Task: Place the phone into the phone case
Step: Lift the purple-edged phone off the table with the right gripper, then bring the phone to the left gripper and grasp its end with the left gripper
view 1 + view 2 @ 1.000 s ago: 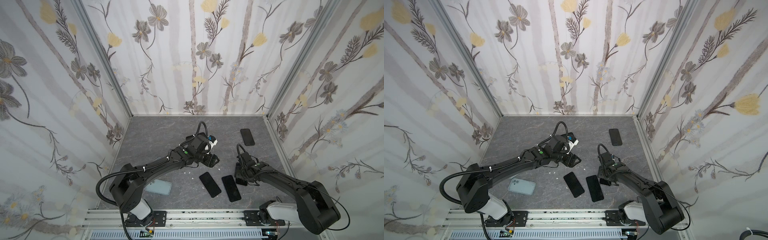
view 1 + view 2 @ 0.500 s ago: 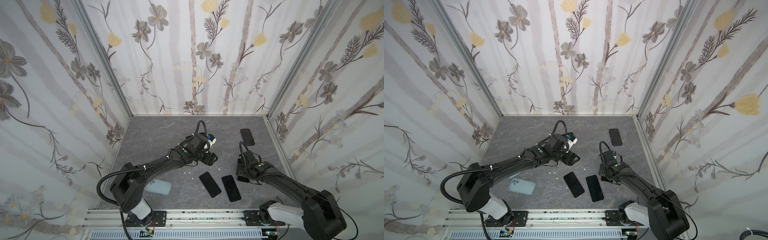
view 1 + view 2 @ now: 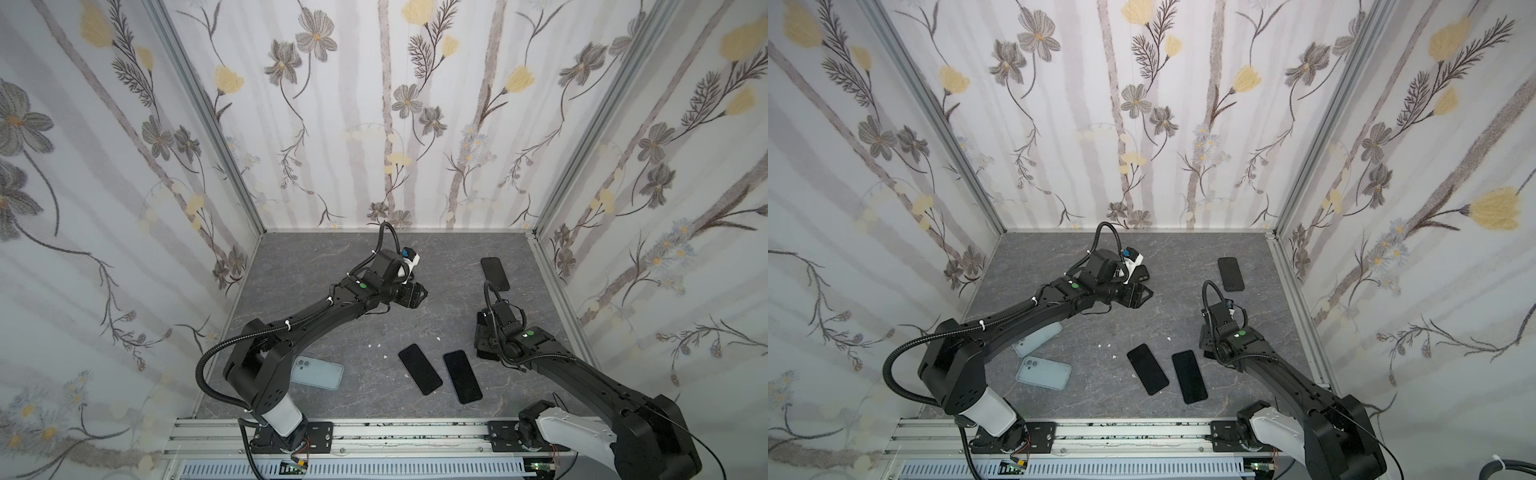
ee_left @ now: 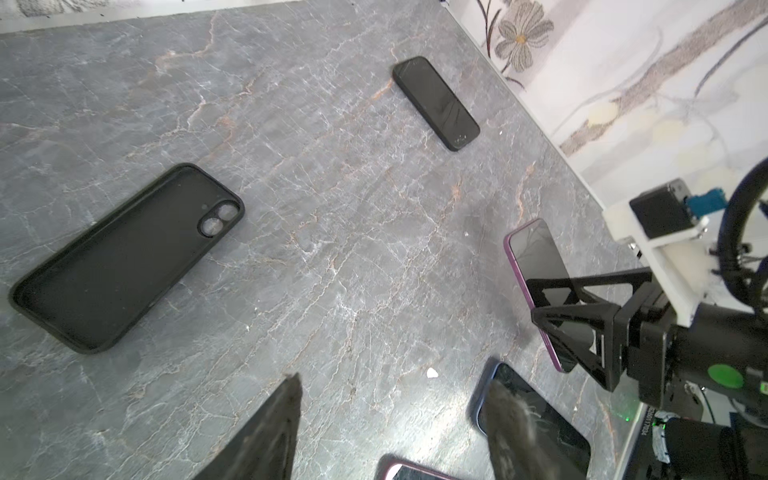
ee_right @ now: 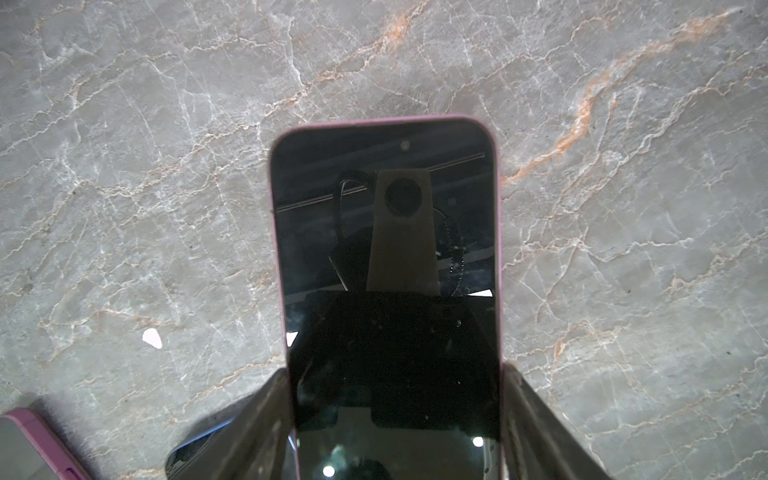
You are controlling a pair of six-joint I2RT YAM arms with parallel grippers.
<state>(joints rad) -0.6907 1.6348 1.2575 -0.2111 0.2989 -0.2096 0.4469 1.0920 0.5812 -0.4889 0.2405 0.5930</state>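
The pink-edged phone's far end (image 3: 483, 315) (image 4: 526, 230), the one toward the black phone near the back wall, is the next part for my left gripper to close on.
My right gripper (image 5: 395, 372) is shut on the long edges of a pink-edged phone (image 5: 386, 249), screen up. The left wrist view shows this phone (image 4: 536, 257) held tilted a little above the table. In both top views that gripper (image 3: 482, 336) (image 3: 1204, 336) sits at the right middle. An empty black phone case (image 4: 124, 257) lies open side up on the grey table. My left gripper (image 4: 395, 382) hangs open above bare table beside the case. It sits mid-table in both top views (image 3: 415, 293) (image 3: 1138, 296) and covers most of the case there.
A black phone (image 3: 494, 273) lies near the back right wall. Two more dark phones (image 3: 419, 368) (image 3: 462, 376) lie side by side at the front. Pale blue cases (image 3: 1043, 372) (image 3: 1038, 338) lie by the left arm's base. Walls close in on three sides.
My left gripper has shifted a little toward the back wall, and the right one has risen a little. The right one carries the phone with it. Neither gripper's opening has changed.
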